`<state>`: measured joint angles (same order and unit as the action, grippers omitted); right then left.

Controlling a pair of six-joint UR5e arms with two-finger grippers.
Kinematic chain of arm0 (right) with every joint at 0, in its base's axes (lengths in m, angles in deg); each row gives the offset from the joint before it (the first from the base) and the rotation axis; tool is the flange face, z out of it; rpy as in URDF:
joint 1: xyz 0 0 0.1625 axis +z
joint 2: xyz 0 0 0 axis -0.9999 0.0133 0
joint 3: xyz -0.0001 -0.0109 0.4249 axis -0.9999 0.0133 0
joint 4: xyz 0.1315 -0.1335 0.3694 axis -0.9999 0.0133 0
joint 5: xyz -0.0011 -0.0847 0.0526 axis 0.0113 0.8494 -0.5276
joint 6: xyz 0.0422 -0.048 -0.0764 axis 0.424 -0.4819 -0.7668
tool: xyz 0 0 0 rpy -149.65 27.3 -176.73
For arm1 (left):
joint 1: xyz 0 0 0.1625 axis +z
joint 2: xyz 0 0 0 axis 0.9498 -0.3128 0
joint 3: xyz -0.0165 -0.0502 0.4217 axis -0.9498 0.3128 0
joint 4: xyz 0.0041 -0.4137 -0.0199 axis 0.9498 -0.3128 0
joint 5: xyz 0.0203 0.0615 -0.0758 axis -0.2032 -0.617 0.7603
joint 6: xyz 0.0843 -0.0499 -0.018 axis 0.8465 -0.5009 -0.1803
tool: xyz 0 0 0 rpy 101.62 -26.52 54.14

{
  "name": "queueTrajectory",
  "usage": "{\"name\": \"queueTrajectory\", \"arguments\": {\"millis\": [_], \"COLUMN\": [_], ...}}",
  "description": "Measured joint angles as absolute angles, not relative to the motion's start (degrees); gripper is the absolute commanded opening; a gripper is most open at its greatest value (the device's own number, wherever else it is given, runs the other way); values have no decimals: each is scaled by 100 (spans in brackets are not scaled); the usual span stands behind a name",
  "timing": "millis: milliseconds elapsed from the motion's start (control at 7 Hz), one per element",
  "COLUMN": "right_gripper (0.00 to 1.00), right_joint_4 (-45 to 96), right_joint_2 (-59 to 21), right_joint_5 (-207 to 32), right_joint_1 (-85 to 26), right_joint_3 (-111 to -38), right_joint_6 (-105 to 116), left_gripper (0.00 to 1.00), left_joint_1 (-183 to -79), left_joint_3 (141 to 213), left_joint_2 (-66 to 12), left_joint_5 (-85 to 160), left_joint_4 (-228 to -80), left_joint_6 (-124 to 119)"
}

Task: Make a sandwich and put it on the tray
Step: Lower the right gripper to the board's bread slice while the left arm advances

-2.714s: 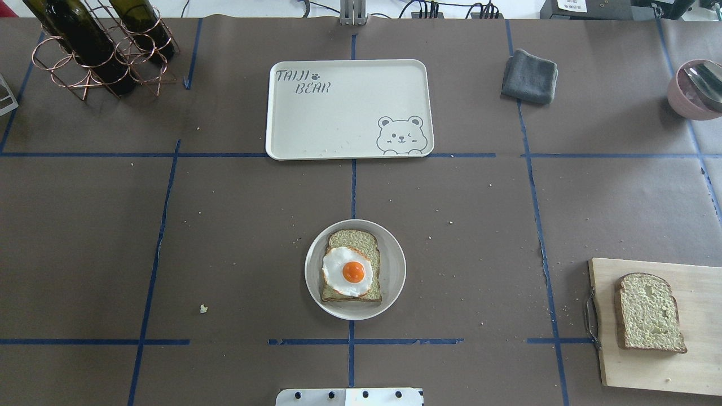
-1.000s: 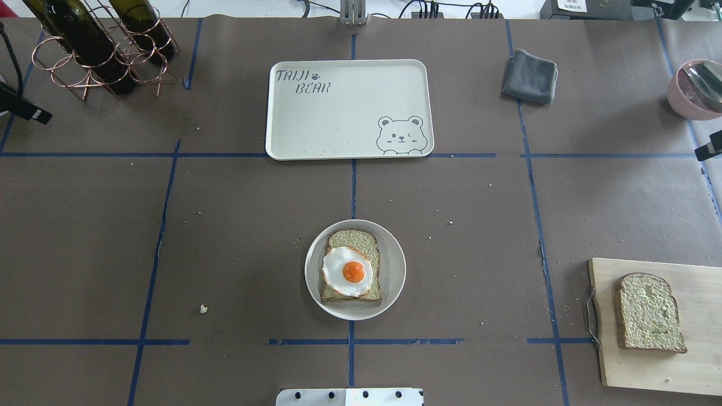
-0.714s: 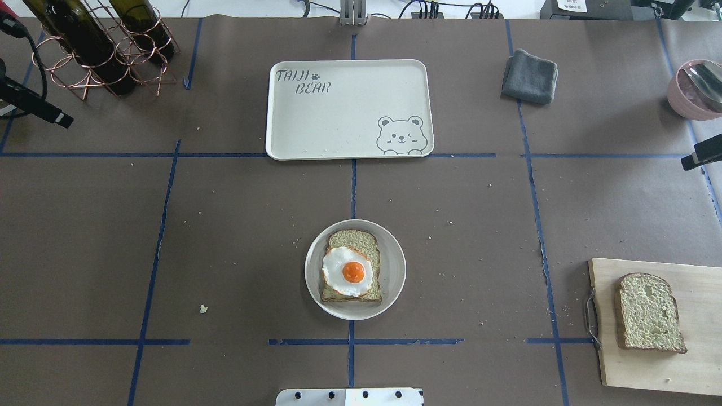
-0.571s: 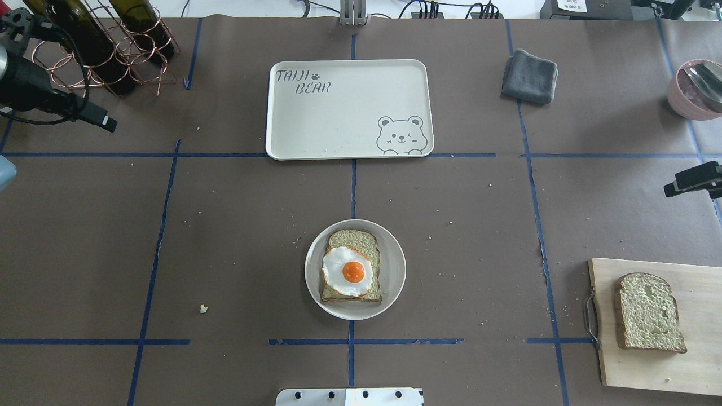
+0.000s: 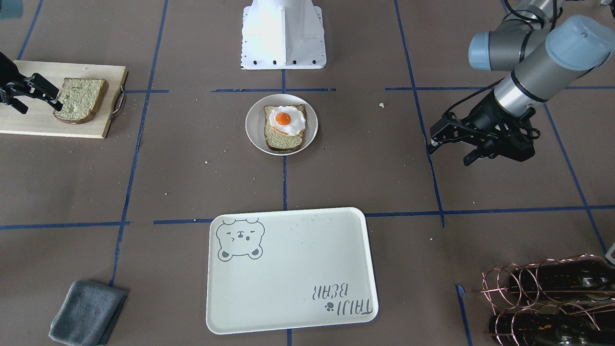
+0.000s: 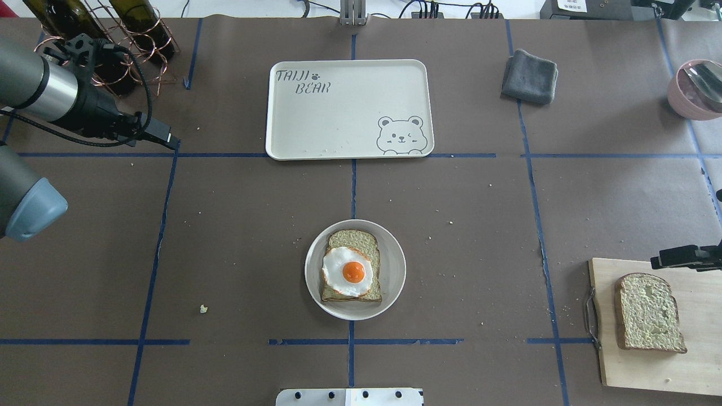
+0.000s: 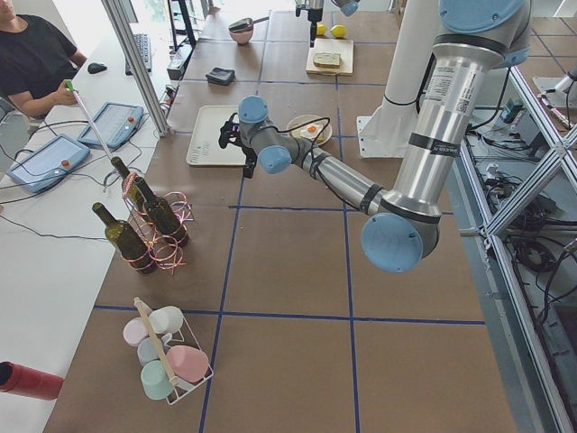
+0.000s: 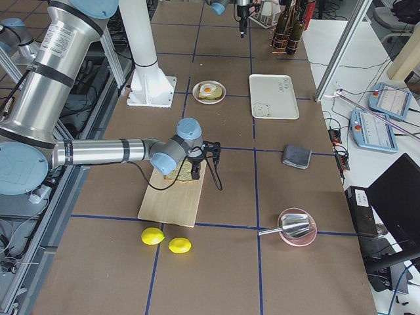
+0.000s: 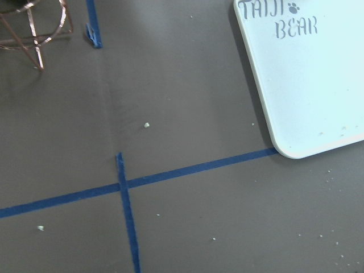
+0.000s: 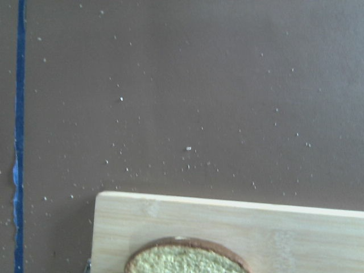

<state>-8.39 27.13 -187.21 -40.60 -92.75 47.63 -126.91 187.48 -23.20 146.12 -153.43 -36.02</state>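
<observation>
The robot's right gripper needs to next close on the crust side (image 5: 61, 94) of the second bread slice that faces away from the metal handle of the wooden board.
A bread slice topped with a fried egg (image 6: 352, 270) lies on a round white plate (image 6: 395, 270) at the table's middle; it also shows in the front view (image 5: 284, 124). A second bread slice (image 6: 648, 313) lies on the wooden board (image 6: 699, 361) at the right. The cream bear tray (image 6: 338, 113) is bare. My left gripper (image 5: 449, 154) is open and empty, hovering left of the tray, whose corner shows in the left wrist view (image 9: 307, 74). My right gripper (image 5: 41, 102) is open and empty over the board's far edge, beside the second slice (image 10: 187, 259).
A copper wire rack with wine bottles (image 6: 101, 45) stands at the far left, close behind my left arm. A grey cloth (image 6: 530, 76) and a pink bowl with a spoon (image 6: 696, 90) sit far right. Two lemons (image 8: 167, 241) lie beyond the board.
Both arms have come into view from the sides. The left gripper moved right toward the tray's left side; the right gripper moved nearer, to the board's far edge. Food has not moved.
</observation>
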Motion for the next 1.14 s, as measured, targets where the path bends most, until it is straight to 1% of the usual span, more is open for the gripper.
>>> {"name": "queueTrajectory", "arguments": {"millis": [286,571,714,857,1000,1143], "right_gripper": [98,98,98,94,83,69], "right_joint_4": [-1498,-1708,-1930,-2181,-2299,-2342], "right_joint_2": [3192,3353,3359,3338,3304,3259], "right_joint_5": [-18457,-18261,-18131,-18064,-18036,-18016], "right_joint_1": [-4677,-5058,-5208,-5293,-5358,-5419], "right_joint_3": [-9260,-9112,-8891,-8702,-8621,-8593], "right_joint_6": [5294,5494,5545,5628,5720,5786], "left_gripper": [100,100,100,100,100,100], "left_joint_1": [-12605,-12567,-12561,-12558,-12556,-12556], "left_joint_3": [18754,18768,18778,18783,18784,18784], "left_joint_2": [-2362,-2382,-2388,-2391,-2392,-2392], "left_joint_5": [14579,14575,14575,14575,14575,14575], "left_joint_4": [-15348,-15352,-15359,-15371,-15376,-15381], "left_joint_6": [-3779,-3848,-3872,-3880,-3884,-3885]}}
